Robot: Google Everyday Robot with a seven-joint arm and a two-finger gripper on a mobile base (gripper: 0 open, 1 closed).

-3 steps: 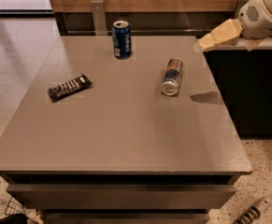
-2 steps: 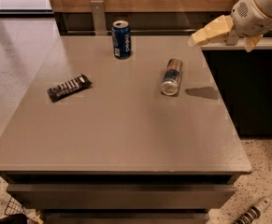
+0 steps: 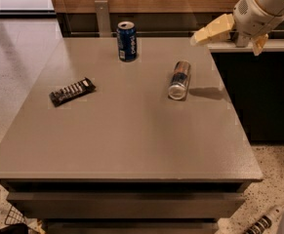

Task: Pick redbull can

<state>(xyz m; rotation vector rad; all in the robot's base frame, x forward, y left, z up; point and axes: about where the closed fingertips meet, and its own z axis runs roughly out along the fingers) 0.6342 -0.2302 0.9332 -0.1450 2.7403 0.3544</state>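
Observation:
The redbull can's far end [image 3: 183, 69] is opposite the shiny end that faces the front. My gripper goes there next and closes on it.
The redbull can [image 3: 179, 79] is slim and silver-and-blue. It lies on its side on the grey table [image 3: 131, 140], right of centre, with its shiny end facing the front. My gripper [image 3: 229, 37] hovers above the table's far right corner, up and to the right of the can and not touching it. Its cream fingers [image 3: 212, 29] are spread apart and hold nothing.
A dark-blue Pepsi can [image 3: 127, 41] stands upright at the back centre. A black snack bar [image 3: 72, 91] lies on the left. A dark counter [image 3: 258, 82] runs along the table's right side. A wood-panelled wall is behind.
My gripper has moved a little up and to the left, toward the table's far right corner. The cans and the bar have not moved.

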